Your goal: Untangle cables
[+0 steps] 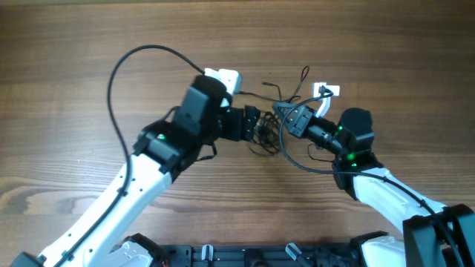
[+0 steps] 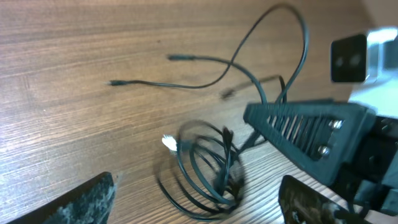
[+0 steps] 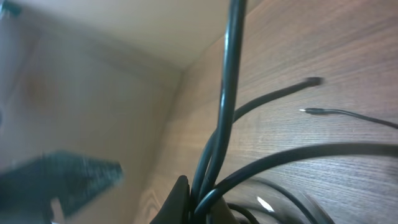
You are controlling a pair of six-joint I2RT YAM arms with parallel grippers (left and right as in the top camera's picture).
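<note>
Next, my right gripper lets go of the strands of cable on the brown wood [image 1: 341, 134] beneath its own wrist, clear of the coiled bundle.
The cables [image 1: 269, 136] are thin black wires in a small coiled bundle at the table's middle, with loose ends trailing toward the far side [image 1: 303, 76]. In the left wrist view the coil [image 2: 205, 168] lies on the wood with a small white plug end [image 2: 168, 143] beside it. My left gripper [image 1: 258, 124] is open, its two fingers [image 2: 198, 182] wide apart on either side of the coil and not touching it. My right gripper [image 1: 282, 111] is just right of the bundle. In the right wrist view its jaws [image 3: 200, 198] are shut on several cable strands.
The table is brown wood [image 1: 74, 59]. The left arm's thick black cable [image 1: 119, 74] arcs over the left part of the table. The right arm's own cable [image 1: 304, 159] loops near the bundle. The right gripper's body [image 2: 305, 124] is close in front of my left fingers.
</note>
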